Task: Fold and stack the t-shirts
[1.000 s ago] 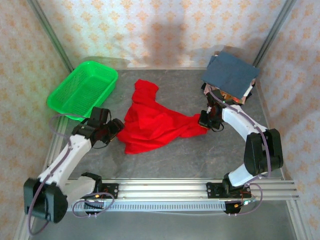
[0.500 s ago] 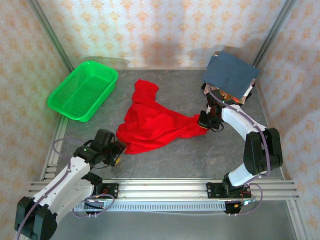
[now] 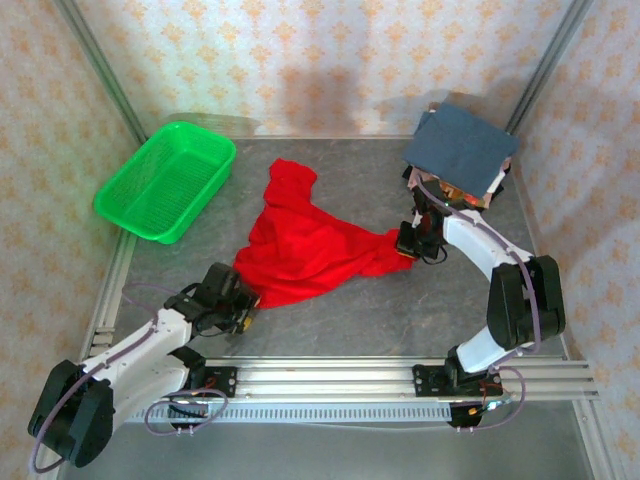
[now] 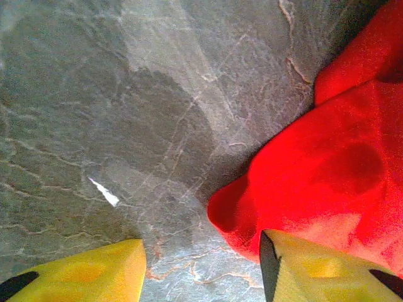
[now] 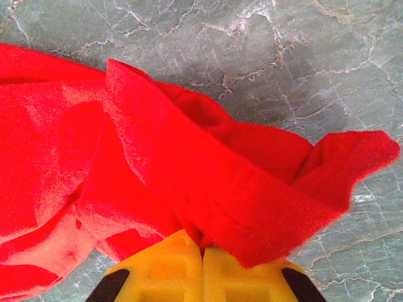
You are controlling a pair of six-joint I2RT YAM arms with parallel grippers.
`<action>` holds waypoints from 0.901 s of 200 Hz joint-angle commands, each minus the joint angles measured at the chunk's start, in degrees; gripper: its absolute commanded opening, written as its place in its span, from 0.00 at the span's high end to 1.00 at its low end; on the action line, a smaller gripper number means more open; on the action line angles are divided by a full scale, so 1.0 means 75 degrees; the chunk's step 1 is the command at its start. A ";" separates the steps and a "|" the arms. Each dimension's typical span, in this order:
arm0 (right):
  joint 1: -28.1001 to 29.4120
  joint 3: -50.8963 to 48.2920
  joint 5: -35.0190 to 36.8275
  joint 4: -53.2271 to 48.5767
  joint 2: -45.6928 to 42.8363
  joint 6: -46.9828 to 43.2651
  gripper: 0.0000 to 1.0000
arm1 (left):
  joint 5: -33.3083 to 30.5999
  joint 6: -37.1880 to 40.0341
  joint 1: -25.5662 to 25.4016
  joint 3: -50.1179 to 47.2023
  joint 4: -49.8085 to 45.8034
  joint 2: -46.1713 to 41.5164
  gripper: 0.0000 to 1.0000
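Note:
The robot's right gripper pinches a bunched fold inside the red t-shirt's end, so it should open and take the end's edge (image 5: 376, 152) before lifting the red t-shirt.
A bright red t-shirt (image 3: 300, 250) lies crumpled on the grey table (image 3: 350, 320). My right gripper (image 3: 408, 240) is shut on its right edge; in the right wrist view the red t-shirt (image 5: 189, 163) bunches into the closed gripper (image 5: 203, 258). My left gripper (image 3: 245, 305) sits low at the shirt's near-left corner. In the left wrist view the gripper (image 4: 201, 277) is open, with the right finger (image 4: 321, 274) over the red t-shirt's (image 4: 315, 176) edge and the left finger (image 4: 82, 274) over bare table. A folded slate-blue t-shirt (image 3: 460, 148) tops a pile at the back right.
A green mesh basket (image 3: 165, 180) stands at the back left. Patterned walls close in the table on three sides. The aluminium rail (image 3: 330, 380) holding both arm bases runs along the near edge.
My left arm has swung back toward the near edge and come in low at the shirt's near-left corner, its jaws narrowing. The right gripper keeps its hold and has not moved.

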 commanded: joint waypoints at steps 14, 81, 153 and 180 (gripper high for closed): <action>-0.0045 -0.0208 -0.0056 0.0152 0.0027 -0.0070 0.94 | -0.0418 -0.0541 -0.0089 -0.0219 0.1005 0.0112 0.53; -0.0048 -0.0554 0.0056 0.0207 -0.0097 -0.0138 0.94 | -0.0594 -0.0635 -0.0099 0.0281 0.2254 0.1478 0.55; -0.0048 -0.1325 0.0121 0.0208 -0.0702 -0.0274 0.85 | -0.1262 -0.0193 -0.0107 0.1182 0.2004 0.2358 0.97; -0.0209 -0.1241 0.0129 -0.0104 -0.1112 -0.0258 0.57 | -0.1388 0.0199 -0.0107 0.1388 0.1426 0.2127 1.00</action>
